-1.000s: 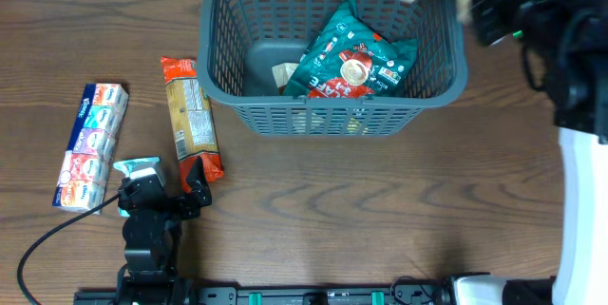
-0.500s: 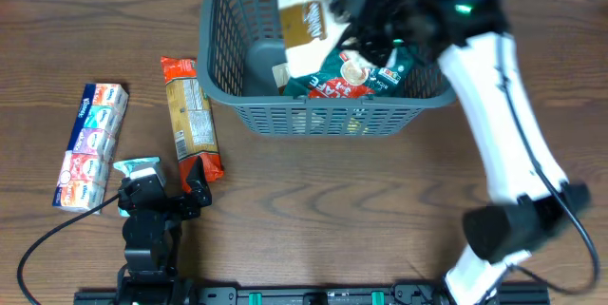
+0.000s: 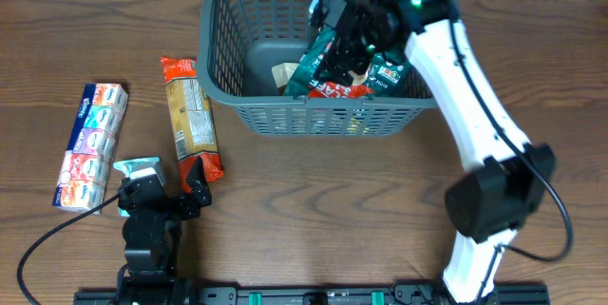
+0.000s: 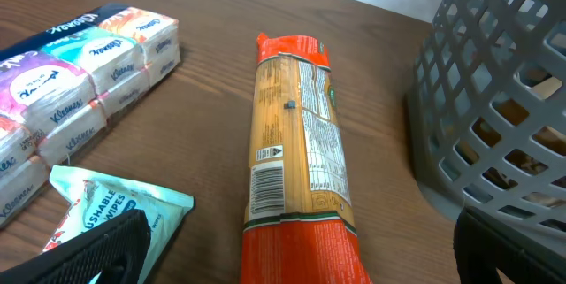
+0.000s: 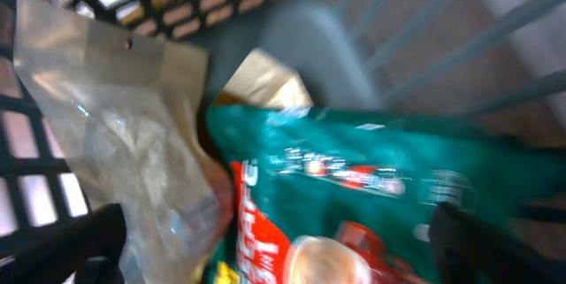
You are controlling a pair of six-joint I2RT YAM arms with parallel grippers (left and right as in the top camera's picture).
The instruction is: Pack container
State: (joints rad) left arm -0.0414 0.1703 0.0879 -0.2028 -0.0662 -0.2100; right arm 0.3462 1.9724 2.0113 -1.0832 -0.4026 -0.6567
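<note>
The robot's left gripper needs to next go to the see-through middle (image 3: 192, 112) (image 4: 297, 125) of the orange pasta packet beside the basket and close there.
The container (image 3: 220, 85), a dark grey lattice basket, stands at the table's far middle; its wall (image 4: 495, 98) also fills the right of the left wrist view. Inside lies a teal and red packet (image 3: 380, 69), seen close up (image 5: 371, 187) in the right wrist view. My right gripper (image 3: 344, 48) hangs open inside the basket, just above that packet (image 5: 283, 249). A clear, beige packet (image 5: 115, 142) lies loose against the basket wall at its left, free of the fingers. My left gripper (image 3: 157, 196) rests open near the front left, its fingers either side of the end of an orange pasta packet (image 4: 301, 151).
The orange pasta packet (image 3: 190, 115) lies lengthwise left of the basket. A multipack of tissues (image 3: 90, 143) lies further left. A light blue wipes packet (image 3: 138, 165) sits by the left gripper's left finger (image 4: 97, 249). A cable (image 3: 47, 238) runs off the front left.
My right gripper swung in from the right with the beige packet, came down into the basket and opened, letting the packet go. The left arm has not moved.
</note>
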